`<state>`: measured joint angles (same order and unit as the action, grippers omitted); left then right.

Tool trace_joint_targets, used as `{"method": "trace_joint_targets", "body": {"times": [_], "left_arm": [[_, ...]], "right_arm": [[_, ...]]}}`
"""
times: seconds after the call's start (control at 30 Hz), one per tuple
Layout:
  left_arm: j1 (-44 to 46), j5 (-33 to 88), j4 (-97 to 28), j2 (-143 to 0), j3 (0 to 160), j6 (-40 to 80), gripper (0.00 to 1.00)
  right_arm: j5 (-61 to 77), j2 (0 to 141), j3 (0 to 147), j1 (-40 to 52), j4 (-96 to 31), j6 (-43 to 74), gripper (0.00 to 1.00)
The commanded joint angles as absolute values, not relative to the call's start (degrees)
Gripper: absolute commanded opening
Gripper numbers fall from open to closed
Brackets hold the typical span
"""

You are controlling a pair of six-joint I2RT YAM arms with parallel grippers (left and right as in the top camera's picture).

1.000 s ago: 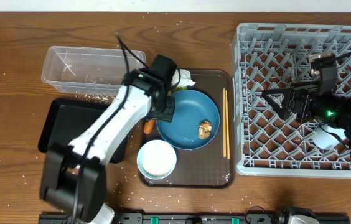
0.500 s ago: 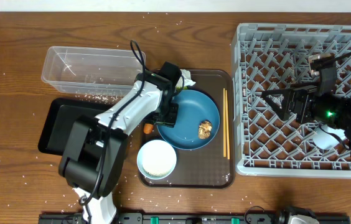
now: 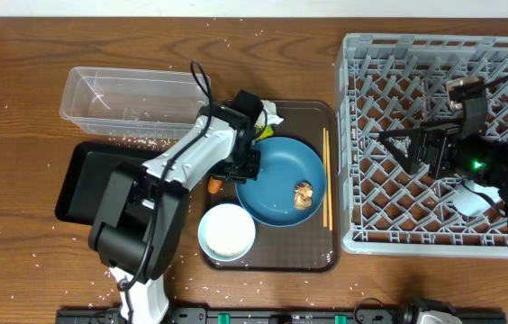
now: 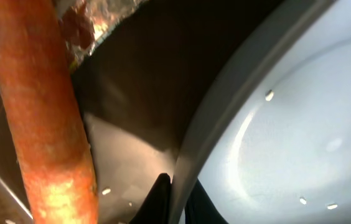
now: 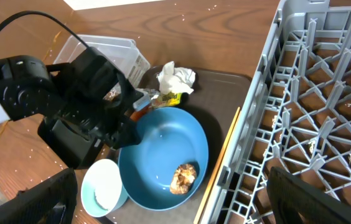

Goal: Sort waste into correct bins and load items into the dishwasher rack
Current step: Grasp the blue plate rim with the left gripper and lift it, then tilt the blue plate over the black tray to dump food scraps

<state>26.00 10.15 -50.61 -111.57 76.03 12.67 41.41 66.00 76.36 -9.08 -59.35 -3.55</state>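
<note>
My right gripper is opposite my left gripper. Next, it should grab the large blue plate by the plate's rim (image 3: pixel 325 184) (image 5: pixel 207 157) next to the chopsticks.
My left gripper (image 3: pixel 245 164) is shut on the left rim of the large blue plate (image 3: pixel 281 175), which sits on the brown serving tray. In the left wrist view its fingers (image 4: pixel 178 196) pinch the plate's rim (image 4: pixel 225 118), with the orange carrot piece (image 4: pixel 38 124) close on the left. A brown food lump (image 3: pixel 303 193) lies on the plate. The white bowl (image 3: pixel 227 229) holds rice. Chopsticks (image 3: pixel 326 175) lie at the tray's right side. My right gripper (image 3: pixel 398 144) is open and empty above the grey dishwasher rack (image 3: pixel 434 72).
The clear tub (image 3: pixel 132 99) and black tray (image 3: pixel 92 180) stand left of the brown serving tray (image 3: pixel 308 247). White tissue (image 5: pixel 175 78) and a yellow-green wrapper (image 5: pixel 169 98) lie at the tray's back. A small cup (image 3: pixel 470 198) sits in the rack. Rice grains are scattered on the table.
The left gripper has closed on the plate's left rim. The plate has shifted a little right and toward the front, and the food lump slid right with it. The right arm has not moved.
</note>
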Motion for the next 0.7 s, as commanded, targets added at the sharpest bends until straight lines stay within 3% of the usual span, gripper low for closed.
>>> {"method": "trace_joint_targets", "body": {"times": [0.0, 0.33, 0.67], "left_arm": [[25.7, 7.5, -52.9, -107.9, 78.5, 12.5, 0.06], [17.4, 6.4, -58.0, -89.4, 80.8, 12.5, 0.06], [-0.4, -17.0, -78.3, -74.5, 80.8, 12.6, 0.06]], "right_arm": [[41.3, 66.2, 76.3, -8.8, -59.6, -3.2, 0.90], [41.4, 66.2, 76.3, -8.8, -59.7, -3.2, 0.90], [41.3, 66.2, 76.3, -8.8, -59.7, -3.2, 0.90]]}}
